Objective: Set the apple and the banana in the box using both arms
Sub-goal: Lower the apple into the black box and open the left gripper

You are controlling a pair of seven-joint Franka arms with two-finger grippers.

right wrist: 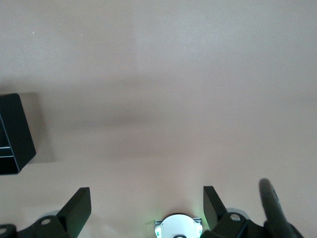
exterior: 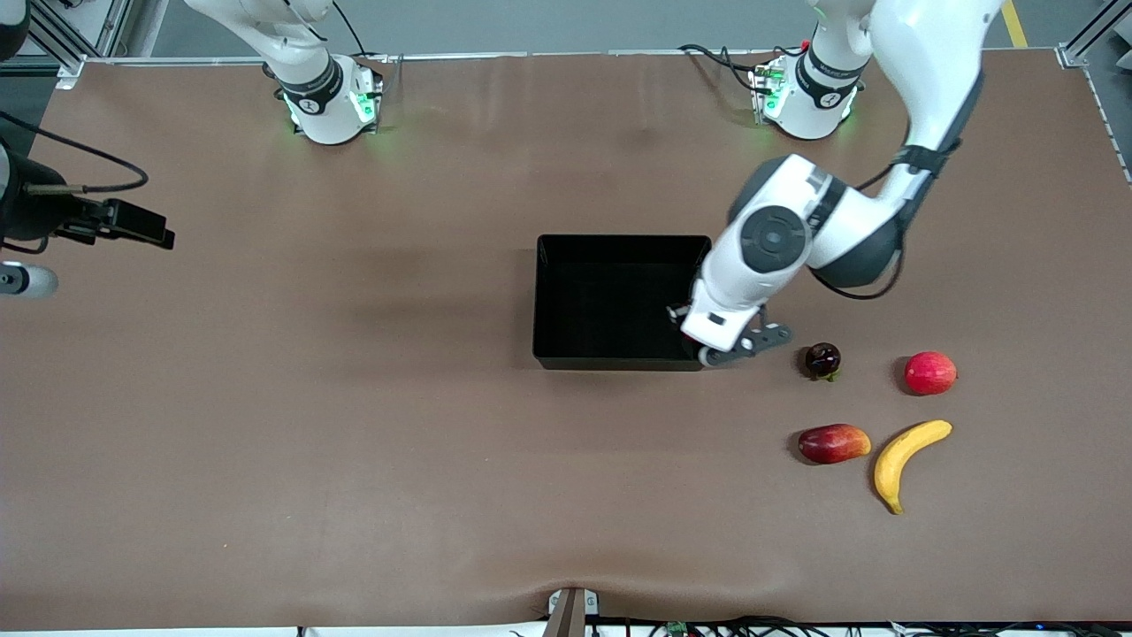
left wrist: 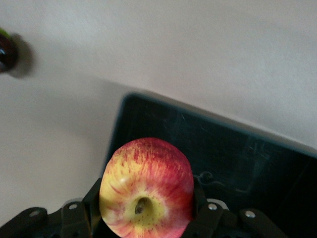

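My left gripper is going to put the apple down inside the black box (exterior: pixel 653 275), near the edge of the box that is closest to my arm bases. The apple is now over the box's corner.
My left gripper (left wrist: pixel 146 208) is shut on the apple (left wrist: pixel 148 173), red with yellow streaks and its stem dimple facing the camera. It holds the apple in the air over the corner of the black box (left wrist: pixel 233 158) at the left arm's end. In the front view the left hand (exterior: pixel 738 301) hides the apple above that corner of the box (exterior: pixel 610 361). The banana (exterior: pixel 911 460) lies on the table near the front camera, toward the left arm's end. My right gripper (right wrist: pixel 146 201) is open and empty, waiting above the table at the right arm's end (exterior: pixel 141 226).
A dark purple fruit (exterior: pixel 822 360) lies beside the box and also shows in the left wrist view (left wrist: pixel 6 49). A smooth red round fruit (exterior: pixel 930 372) and an elongated red-yellow fruit (exterior: pixel 834 443) lie near the banana. The right wrist view shows the box's end (right wrist: pixel 15 134).
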